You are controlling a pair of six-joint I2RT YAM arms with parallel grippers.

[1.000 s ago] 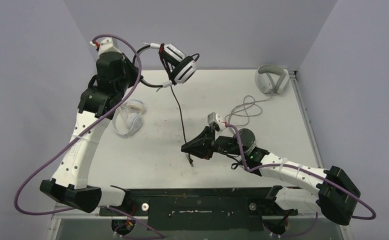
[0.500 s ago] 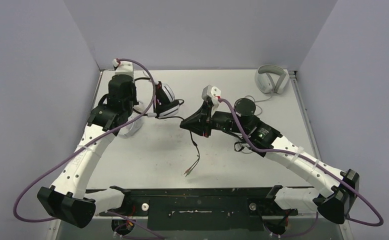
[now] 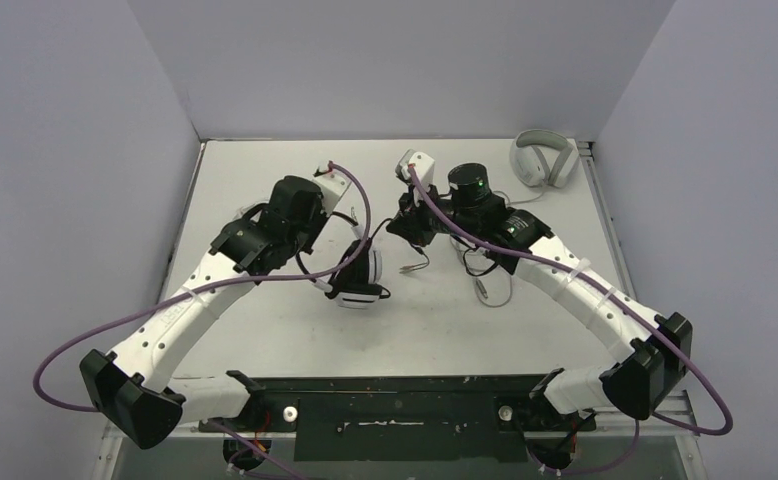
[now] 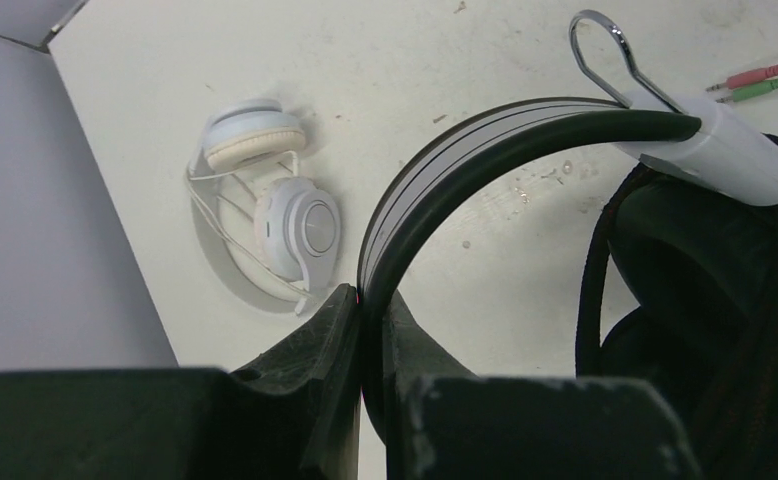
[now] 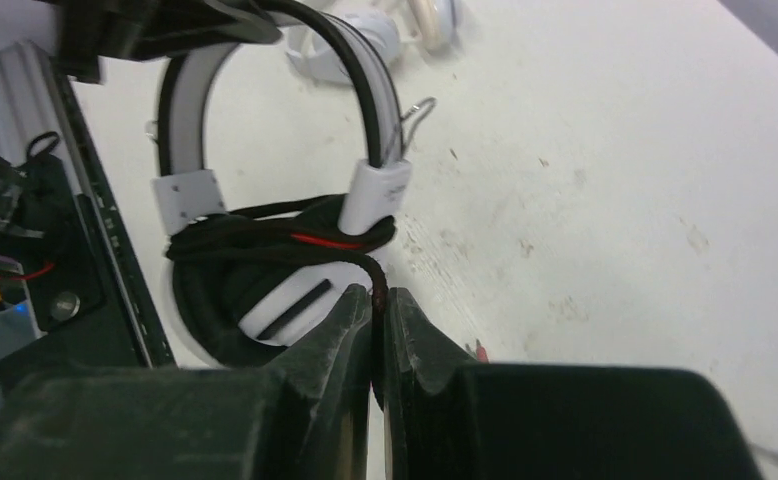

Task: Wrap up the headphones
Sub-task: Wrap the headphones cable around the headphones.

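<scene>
The robot's right gripper holds the black cable close to the ear cup with the plugs loose, so it should lift the headset and take the cable nearer the plugs (image 3: 423, 263).
The black-and-white headset (image 3: 363, 282) hangs low over the middle of the table. My left gripper (image 4: 370, 300) is shut on its black-and-white headband (image 4: 445, 150). Its black cable (image 5: 265, 240) lies in several turns around the ear cups. My right gripper (image 5: 378, 295) is shut on that cable close to the ear cup, and it shows in the top view (image 3: 397, 225) to the right of the headset. The pink and green plugs (image 4: 765, 80) lie on the table. The small all-white pair (image 4: 275, 200) lies on the table to the left, with its thin cable beside it.
The light grey over-ear pair (image 3: 543, 158) sits at the back right corner. Its grey cable (image 3: 490, 290) runs under my right arm. The black front rail (image 3: 395, 410) borders the near edge. Walls close the left, back and right sides.
My left gripper has carried the headset from high at the back down to the table's middle. My right gripper has moved back and up with the cable, which now wraps the ear cups.
</scene>
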